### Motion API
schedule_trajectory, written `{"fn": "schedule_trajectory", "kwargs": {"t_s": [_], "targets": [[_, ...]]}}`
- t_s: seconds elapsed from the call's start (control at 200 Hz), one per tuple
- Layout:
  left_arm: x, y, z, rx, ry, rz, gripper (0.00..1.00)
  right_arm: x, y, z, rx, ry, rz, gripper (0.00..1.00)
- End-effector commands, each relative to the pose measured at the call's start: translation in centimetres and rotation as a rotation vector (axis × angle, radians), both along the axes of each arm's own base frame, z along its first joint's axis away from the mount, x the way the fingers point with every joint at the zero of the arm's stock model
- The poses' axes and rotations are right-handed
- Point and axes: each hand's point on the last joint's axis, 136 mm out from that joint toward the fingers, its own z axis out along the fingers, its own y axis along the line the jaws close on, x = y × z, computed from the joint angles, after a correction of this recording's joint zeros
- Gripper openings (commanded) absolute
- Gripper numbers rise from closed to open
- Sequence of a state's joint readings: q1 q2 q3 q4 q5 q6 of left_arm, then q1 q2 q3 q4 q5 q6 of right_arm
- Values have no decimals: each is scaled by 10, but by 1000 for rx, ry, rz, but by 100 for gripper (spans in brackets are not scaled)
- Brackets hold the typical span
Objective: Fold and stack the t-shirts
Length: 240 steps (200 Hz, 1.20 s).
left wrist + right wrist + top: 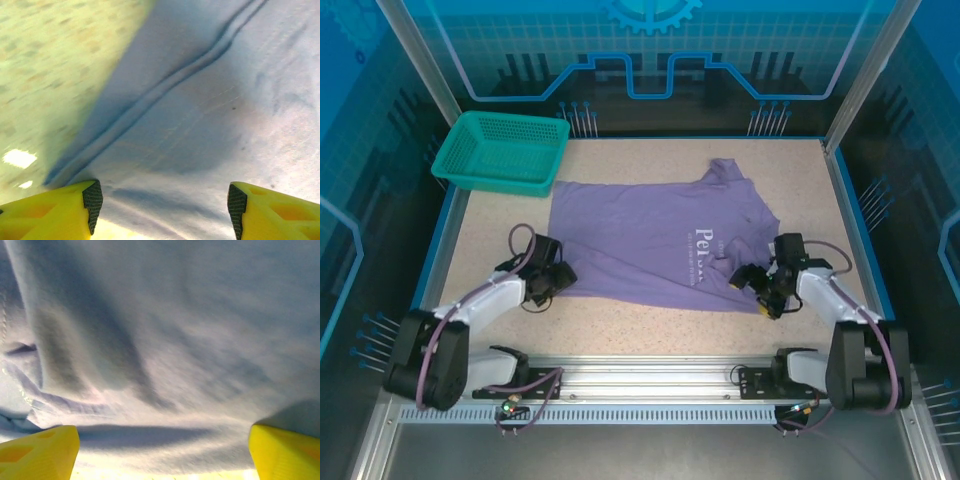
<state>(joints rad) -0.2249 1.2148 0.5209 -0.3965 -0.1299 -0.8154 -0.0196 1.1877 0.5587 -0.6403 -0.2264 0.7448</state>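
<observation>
The far sleeve is bunched up at the far side of the t-shirt, so I should pull the t-shirt closer by its near edge (665, 304) before my right gripper takes the sleeve.
A lavender t-shirt (650, 240) with white chest lettering lies spread flat on the speckled table, its collar pointing to the right. My left gripper (560, 275) sits low at the shirt's near-left edge, open; in the left wrist view its yellow fingers (75, 212) stand wide apart with the shirt's hem (165, 145) lying between and ahead of them. My right gripper (752, 282) is at the shirt's near-right edge by the sleeve, also open; its yellow fingers (40, 452) straddle wrinkled fabric (165, 365) close below.
A teal mesh basket (502, 150) stands at the table's far left corner. Raised blue borders frame the table (620, 335), and a metal rail runs along the near edge between the arm bases.
</observation>
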Motion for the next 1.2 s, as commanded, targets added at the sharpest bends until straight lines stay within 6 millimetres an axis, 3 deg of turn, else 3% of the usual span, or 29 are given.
{"fn": "schedule_trajectory", "kwargs": {"t_s": [0.0, 0.185, 0.32, 0.4, 0.475, 0.565, 0.62, 0.755, 0.97, 1.196], "targets": [[-23, 14, 6, 23, 26, 65, 70, -24, -16, 7, -81, 45, -71, 94], [-21, 16, 61, 10, -109, 54, 76, -15, -25, 61, -204, -156, -85, 96], [-9, 11, 111, 2, -209, 8, 78, 16, -12, 106, -190, -367, -32, 95], [2, 4, 132, -16, -252, -35, 78, 38, 0, 121, -161, -414, 30, 93], [14, -10, 138, -49, -259, -104, 73, 51, 14, 119, -137, -356, 80, 87], [28, -41, 129, -141, -230, -201, 60, 60, 40, 109, -126, -271, 176, 71], [35, -61, 124, -167, -220, -266, 54, 61, 57, 97, -136, -231, 238, 66], [47, -86, 95, -193, -175, -315, 39, 54, 100, 68, -138, -190, 339, 46], [44, -104, 37, -202, -29, -344, 33, 40, 154, 35, -169, -164, 484, 46], [26, -105, -13, -137, 108, -356, 33, 22, 190, -11, -205, -55, 572, 45]]}}
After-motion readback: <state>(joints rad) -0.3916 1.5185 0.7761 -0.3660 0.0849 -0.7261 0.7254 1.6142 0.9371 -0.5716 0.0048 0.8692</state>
